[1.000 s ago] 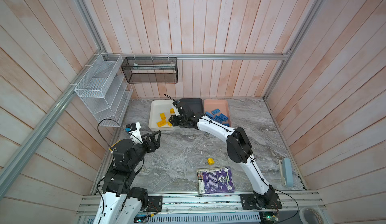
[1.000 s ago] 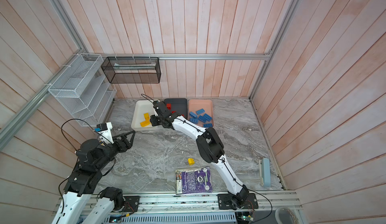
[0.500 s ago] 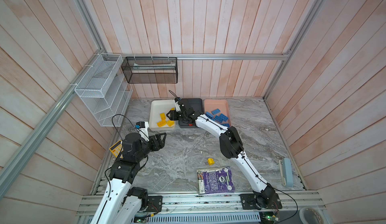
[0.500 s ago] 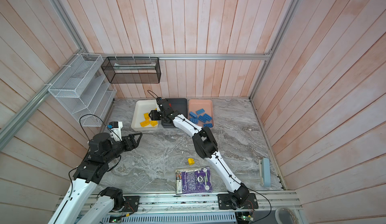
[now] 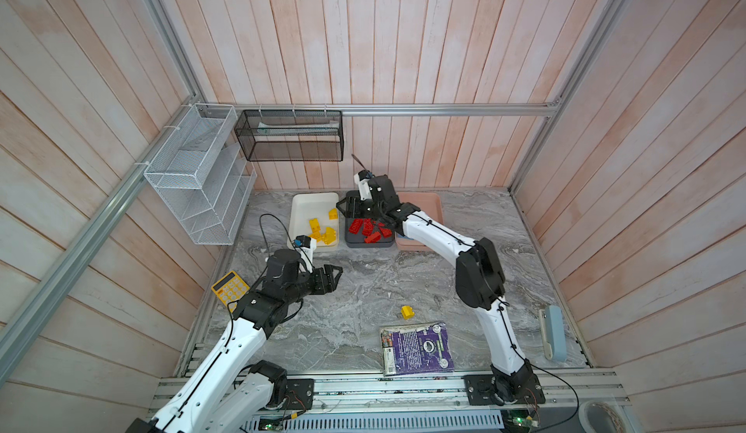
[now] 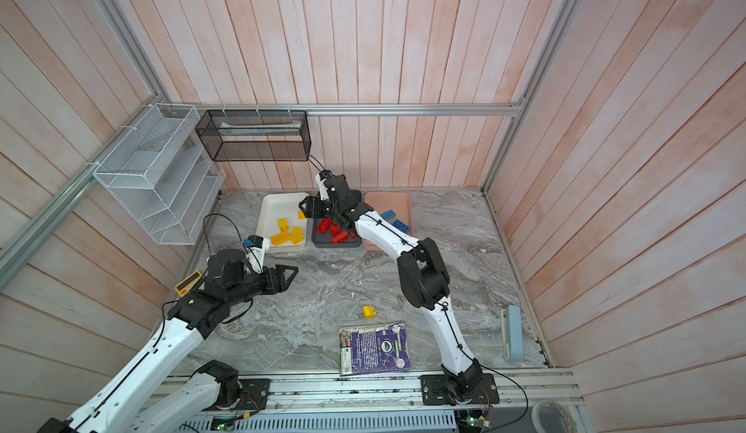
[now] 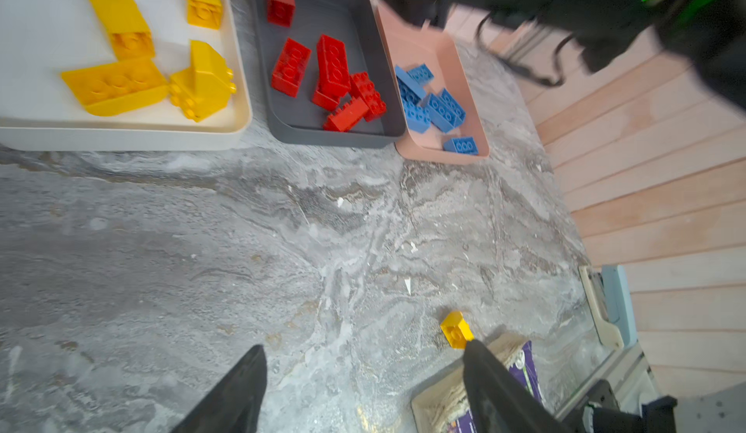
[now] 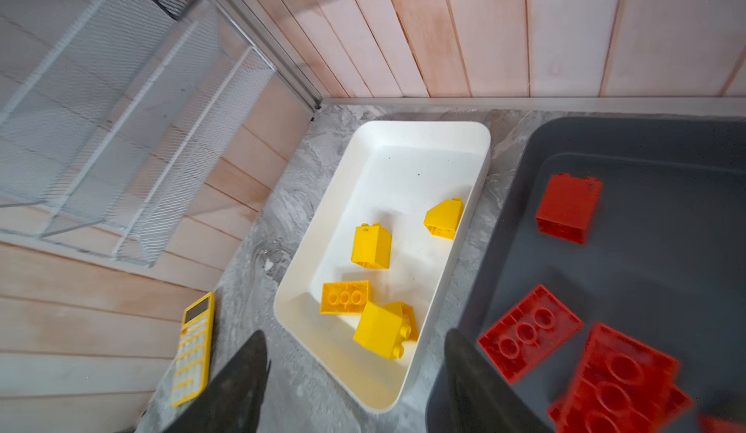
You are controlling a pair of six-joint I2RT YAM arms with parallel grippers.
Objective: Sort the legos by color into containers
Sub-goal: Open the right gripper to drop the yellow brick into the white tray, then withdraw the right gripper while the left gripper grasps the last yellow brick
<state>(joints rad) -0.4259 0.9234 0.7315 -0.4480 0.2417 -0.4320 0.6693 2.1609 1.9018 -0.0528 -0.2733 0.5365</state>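
Note:
The loose yellow lego beside the purple book is next for my left gripper, which should go over to it and close on the lego's sides (image 5: 407, 312) (image 7: 457, 330).
Three containers stand side by side at the back. The white tray (image 5: 315, 197) holds yellow legos (image 8: 371, 245), the dark grey tray (image 5: 369, 244) red legos (image 7: 333, 64), and the pink tray (image 6: 387, 197) blue legos (image 7: 436, 106). One small yellow lego (image 5: 407, 312) lies loose on the marble, beside a book. My right gripper (image 8: 355, 334) hangs open and empty above the gap between the white and grey trays. My left gripper (image 5: 337, 277) is open and empty, high over the table's left half and well short of the loose lego (image 7: 456, 330).
A purple book (image 5: 418, 348) lies at the front edge. A yellow calculator (image 5: 230, 289) sits by the left wall and a pale blue tool (image 5: 553, 332) by the right wall. A white wire rack (image 5: 198, 181) and a black mesh basket (image 5: 290, 136) hang on the walls.
My right gripper has gone from shut to open and shifted from over the white tray toward the grey one. My left gripper has moved right, further out over the table, still open.

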